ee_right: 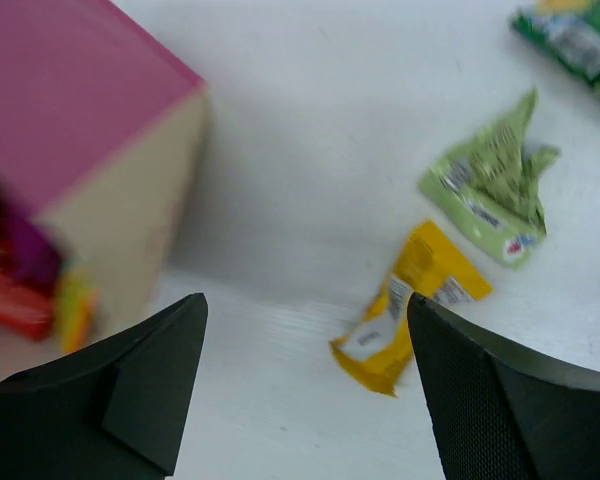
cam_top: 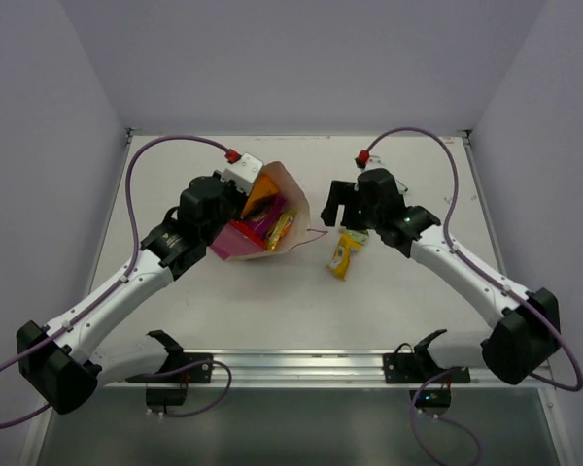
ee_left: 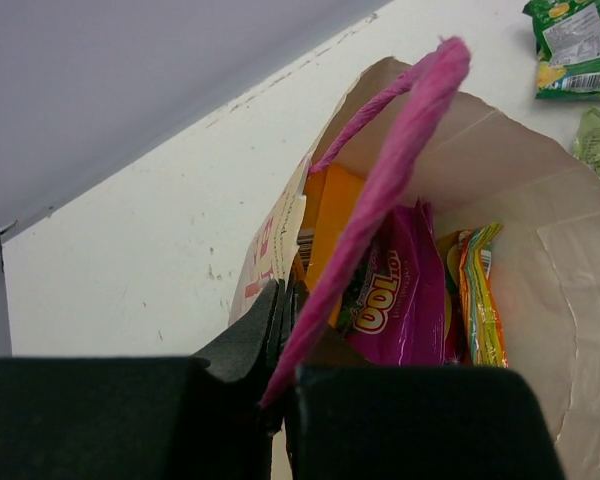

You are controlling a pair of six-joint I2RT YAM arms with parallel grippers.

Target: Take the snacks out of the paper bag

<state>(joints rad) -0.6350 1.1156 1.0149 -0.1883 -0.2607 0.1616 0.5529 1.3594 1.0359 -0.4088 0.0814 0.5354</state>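
The robot's right gripper should close on the far end [cam_top: 289, 216] [ee_right: 77, 285] of the striped yellow-green packet, which lies next to the purple packet inside the paper bag.
The paper bag [cam_top: 290, 231], tan with pink side panels, leans with its open mouth up and to the right. My left gripper [cam_top: 239, 200] is shut on the bag's near wall [ee_left: 270, 250], and the pink cord handle [ee_left: 400, 130] runs up from between its jaws. Inside the bag lie a purple packet [ee_left: 390, 290], an orange packet [ee_left: 332, 215] and a striped yellow-green one [ee_left: 480, 300]. My right gripper [cam_top: 346, 219] is open and empty above the table [ee_right: 300, 335]. A yellow packet [ee_right: 412, 300] lies just right of its midline, also seen from above [cam_top: 342, 254].
A crumpled yellow-green packet [ee_right: 490, 190] and a green packet [ee_right: 570, 35] lie on the table beyond the yellow one. The bag's pink side panel [ee_right: 70, 100] stands left of the right gripper, with a red packet [ee_right: 15, 300] showing at its mouth. White walls surround the table.
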